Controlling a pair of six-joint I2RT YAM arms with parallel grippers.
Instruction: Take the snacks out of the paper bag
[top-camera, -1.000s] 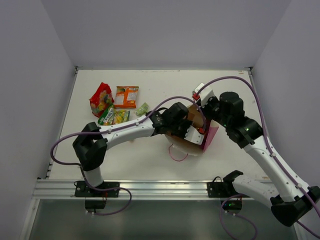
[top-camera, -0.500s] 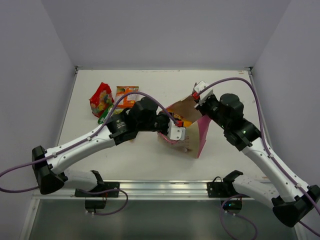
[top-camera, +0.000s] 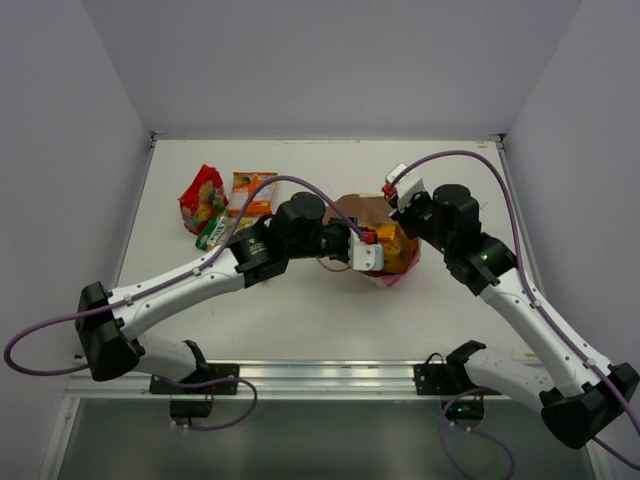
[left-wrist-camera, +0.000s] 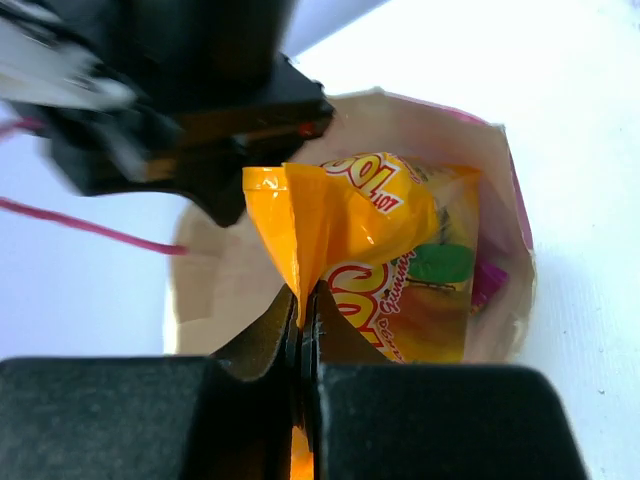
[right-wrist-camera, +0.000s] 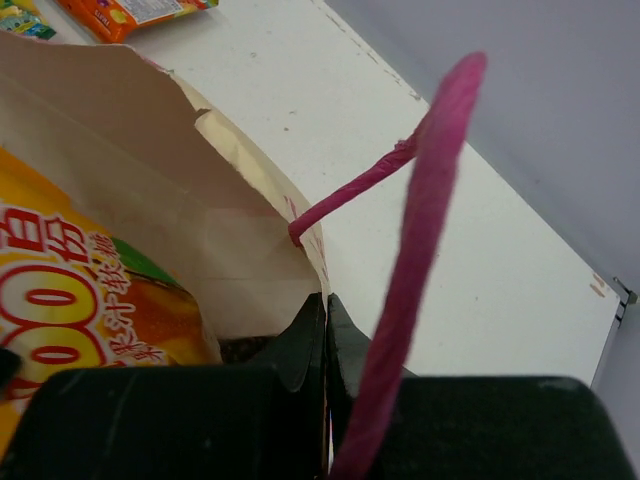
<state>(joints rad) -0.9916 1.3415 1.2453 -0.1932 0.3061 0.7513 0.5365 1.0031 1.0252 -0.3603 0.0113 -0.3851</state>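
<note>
My left gripper should release the orange snack packet, now at the paper bag's mouth, on the table (top-camera: 311, 191) between the pile of snacks and the paper bag.
The paper bag (top-camera: 362, 212) sits mid-table with its mouth open toward my arms. My right gripper (top-camera: 402, 224) is shut on the bag's rim (right-wrist-camera: 318, 262), and a pink cord handle (right-wrist-camera: 420, 220) loops over it. My left gripper (top-camera: 376, 250) is shut on the edge of an orange snack packet (left-wrist-camera: 385, 225), which sits at the bag's mouth (top-camera: 398, 252). The same packet shows in the right wrist view (right-wrist-camera: 70, 310). A purple-magenta packet (left-wrist-camera: 490, 278) lies deeper in the bag (left-wrist-camera: 440, 125). A red packet (top-camera: 202, 194), an orange one (top-camera: 251, 192) and a green-yellow one (top-camera: 214, 232) lie at the far left.
The right gripper's black body (left-wrist-camera: 190, 100) is close above the bag's mouth in the left wrist view. A loose pink cord handle (left-wrist-camera: 90, 225) hangs beside the bag. The table's far edge and walls lie beyond the snack pile.
The bag has stayed roughly in place under my right gripper. My left arm has swung its elbow out left, and its gripper now grips the orange packet at the bag's mouth.
</note>
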